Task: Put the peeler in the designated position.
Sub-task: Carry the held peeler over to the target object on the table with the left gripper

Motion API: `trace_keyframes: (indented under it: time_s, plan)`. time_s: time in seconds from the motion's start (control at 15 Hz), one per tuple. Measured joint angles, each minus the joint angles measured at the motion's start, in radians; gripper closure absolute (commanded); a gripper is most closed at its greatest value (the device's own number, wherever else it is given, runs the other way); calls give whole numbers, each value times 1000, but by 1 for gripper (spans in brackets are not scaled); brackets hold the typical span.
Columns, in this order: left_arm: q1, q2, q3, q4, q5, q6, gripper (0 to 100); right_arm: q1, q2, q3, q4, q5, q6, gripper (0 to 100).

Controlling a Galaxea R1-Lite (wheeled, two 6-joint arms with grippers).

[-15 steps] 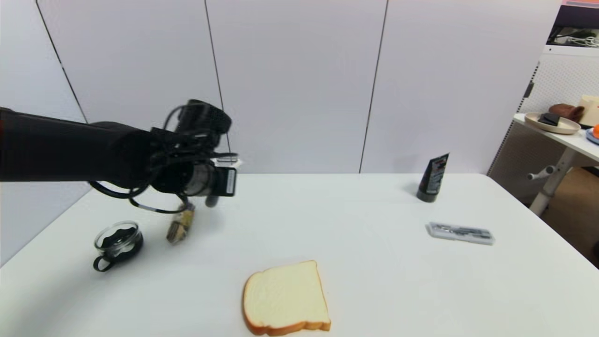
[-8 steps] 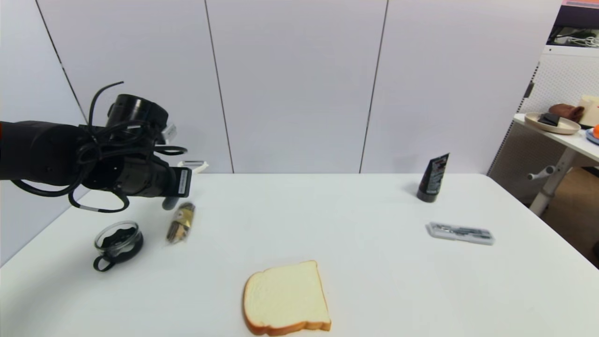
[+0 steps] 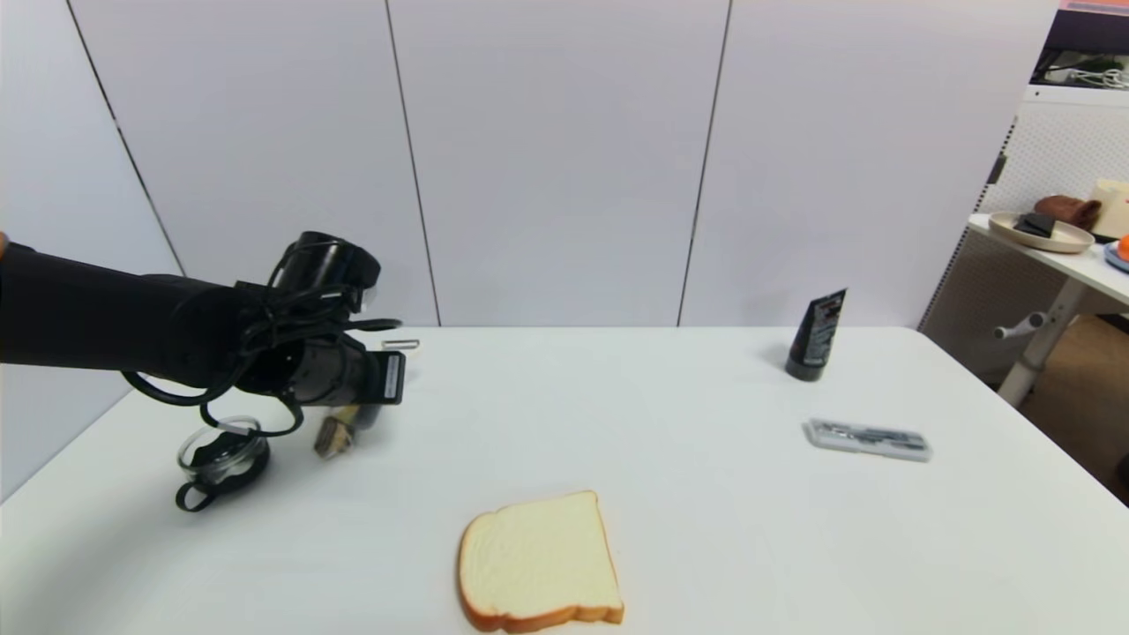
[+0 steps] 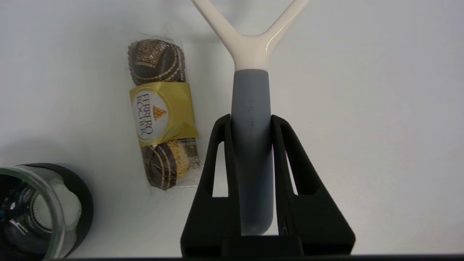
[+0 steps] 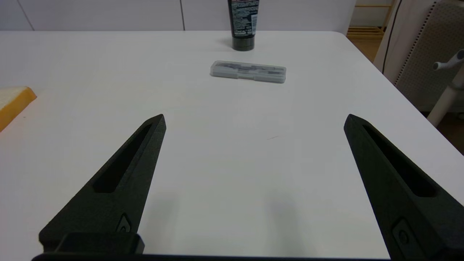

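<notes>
The robot's left gripper will put the peeler, now held above the tabletop, down beside the gold-wrapped chocolate pack (image 3: 400, 432) (image 4: 256, 128), on the pack's side away from the glass jar.
My left gripper (image 4: 251, 119) is shut on the grey handle of the peeler (image 4: 251, 145), whose cream-white fork points away from the wrist. In the head view the left arm (image 3: 176, 326) reaches in over the table's far left, and the peeler's metal blade (image 3: 401, 344) sticks out past the wrist, held above the tabletop. The handle hangs just beside a gold-wrapped chocolate pack (image 4: 161, 116). Nothing on the white tabletop (image 3: 688, 494) marks the designated position. My right gripper (image 5: 254, 119) is open and empty, low over the table's right side.
A glass jar with a black base (image 3: 220, 459) stands left of the chocolate pack (image 3: 340, 432). A bread slice (image 3: 538, 564) lies at the front centre. A flat grey case (image 3: 869, 438) and an upright black tube (image 3: 816, 335) are at the right.
The left arm swung left with the peeler, then came back right and dropped lower, so the peeler now hangs close over the chocolate pack. Nothing on the table moved.
</notes>
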Motion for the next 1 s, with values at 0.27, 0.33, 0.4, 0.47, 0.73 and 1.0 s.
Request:
trace_keyframes:
  time_s: [0.27, 0.33, 0.4, 0.47, 0.73, 1.0]
  plan:
    - [-13, 29, 28, -30, 1, -3, 100, 0, 0, 0, 0, 0, 0, 0]
    - [-14, 35, 37, -46, 1, -2, 100, 0, 0, 0, 0, 0, 0, 0]
    - [-14, 41, 46, -65, 1, -1, 100, 0, 0, 0, 0, 0, 0, 0]
    - [-14, 46, 58, -79, 1, -1, 100, 0, 0, 0, 0, 0, 0, 0]
    - [-16, 58, 108, -135, 1, 2, 100, 0, 0, 0, 0, 1, 0, 0]
    - [-19, 66, 116, -136, 1, 1, 0, 0, 0, 0, 0, 1, 0, 0]
